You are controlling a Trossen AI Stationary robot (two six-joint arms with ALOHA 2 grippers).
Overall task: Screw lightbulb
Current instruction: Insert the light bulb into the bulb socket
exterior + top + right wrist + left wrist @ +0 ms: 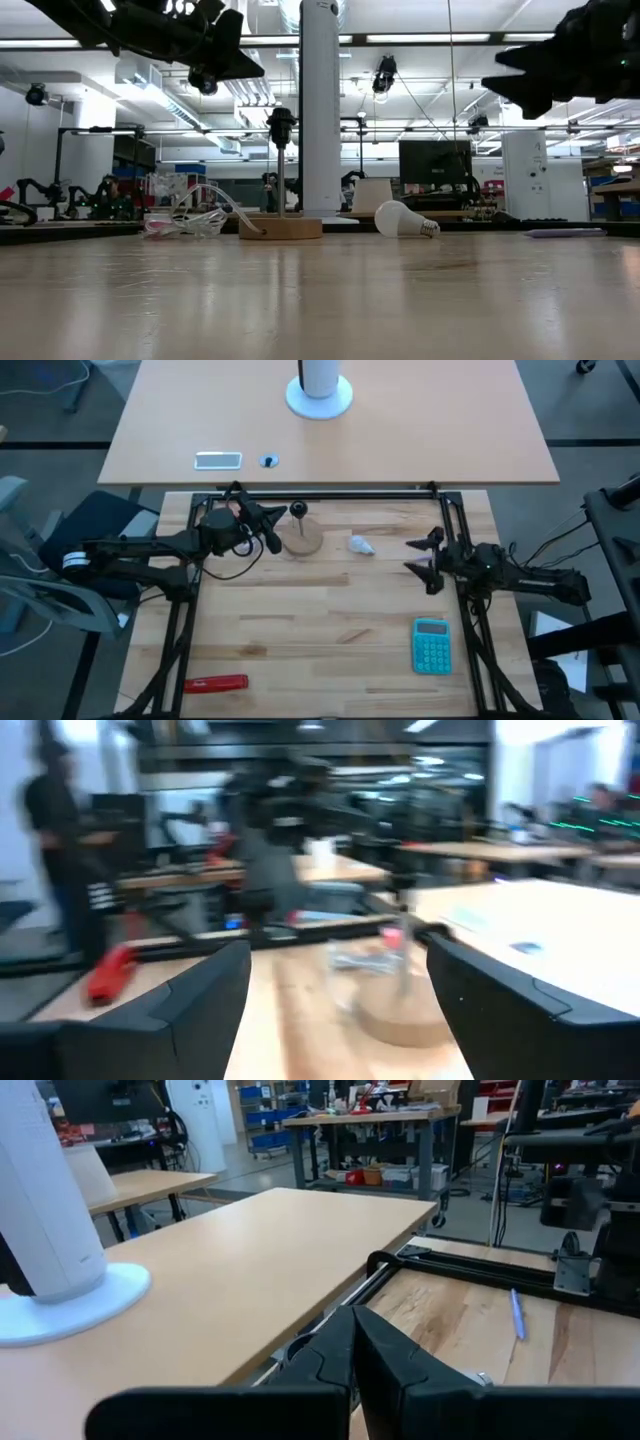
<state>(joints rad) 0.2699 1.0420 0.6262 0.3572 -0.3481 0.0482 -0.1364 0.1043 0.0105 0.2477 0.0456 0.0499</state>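
The right gripper needs to next close on the narrow white neck (366, 548) of the lightbulb, just beside its metal screw base.
The lightbulb (360, 545) (405, 220) is small and white. It lies on its side on the wooden table, just right of the round wooden disc stand (302, 540) (280, 228). The stand's upright post carries a dark socket (281, 123). My left gripper (268, 528) (225, 58) (352, 1355) is shut on nothing. It hovers high, left of the socket. My right gripper (425, 560) (525, 85) (335, 1010) is open and raised, right of the bulb. It faces the stand (400, 1010).
A clear coiled cord (185, 222) lies left of the stand. A teal calculator (432, 645) sits near right and a red tool (215, 683) near left. A black frame rail (330, 490) borders the far side. Beyond it stands a white column on a round base (320, 390).
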